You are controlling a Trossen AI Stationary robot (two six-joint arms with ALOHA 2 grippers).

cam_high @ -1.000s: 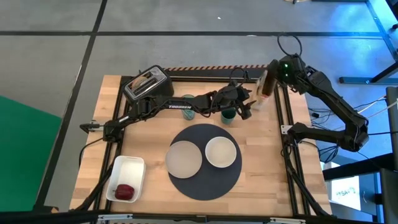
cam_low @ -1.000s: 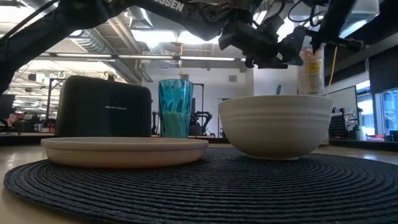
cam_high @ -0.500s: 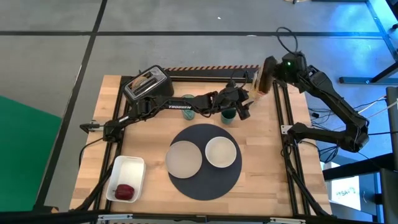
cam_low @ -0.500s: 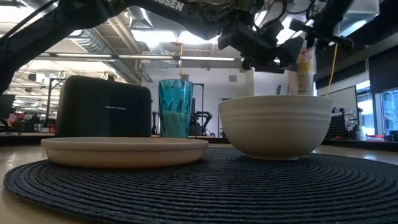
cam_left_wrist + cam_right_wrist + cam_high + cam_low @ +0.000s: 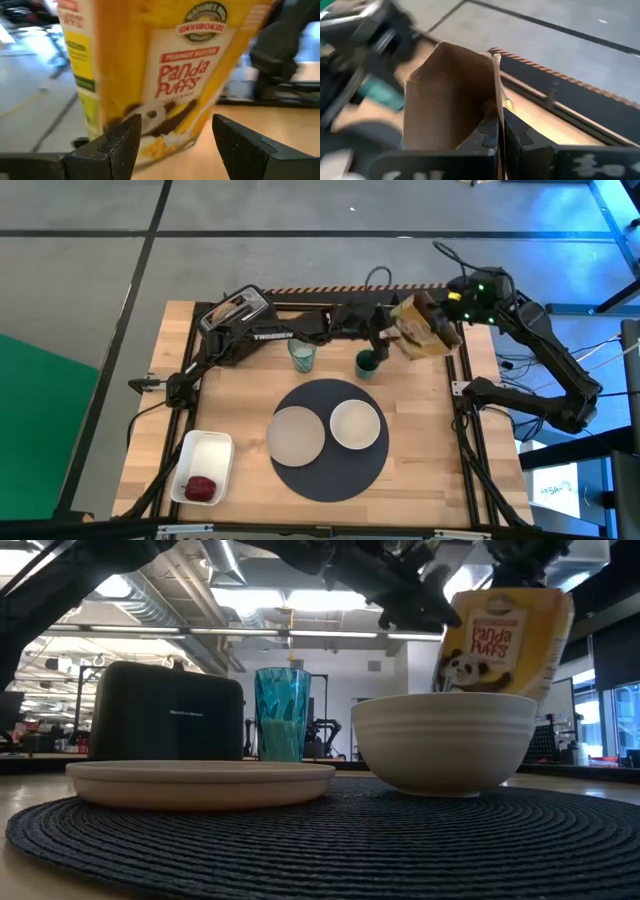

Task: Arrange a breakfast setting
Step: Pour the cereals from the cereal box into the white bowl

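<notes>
The cereal box hangs tilted, broad printed front toward my left gripper; I should stand it upright, then grip its narrow side (image 5: pixel 81 57).
A yellow Panda Puffs cereal box (image 5: pixel 420 332) is tilted over the table's far right part, and my right gripper (image 5: pixel 442 320) is shut on it. My left gripper (image 5: pixel 384 340) is open just left of the box, its fingers (image 5: pixel 122 145) facing the printed front (image 5: pixel 175 75) without touching it. The bluish glass (image 5: pixel 302 356) and a small dark-teal item (image 5: pixel 367 364) stand near it. The beige plate (image 5: pixel 296 434) and white bowl (image 5: pixel 355 424) rest on the round dark mat (image 5: pixel 330 480). The red fruit (image 5: pixel 201 488) lies in the white tray (image 5: pixel 205 448). A bagel sits in the toaster (image 5: pixel 235 315). My right gripper holds the box by one wall of its open top (image 5: pixel 496 100), one finger inside the opening and one outside. The box is tilted, its printed front toward the table's near side (image 5: pixel 505 640). The bowl hides its bottom in the low view.
The black toaster stands at the far left corner. The left arm (image 5: pixel 270 332) stretches along the far side above the glass. A black frame rail (image 5: pixel 452 410) runs along the table's right side. Bare wood lies to the right of the mat (image 5: pixel 430 450).
My right gripper has swung toward the table's left and near side and turned, so the box, upright and edge-on before, is now tilted with its printed front facing the near side. My left gripper has drawn back toward the far edge, beside the box.
</notes>
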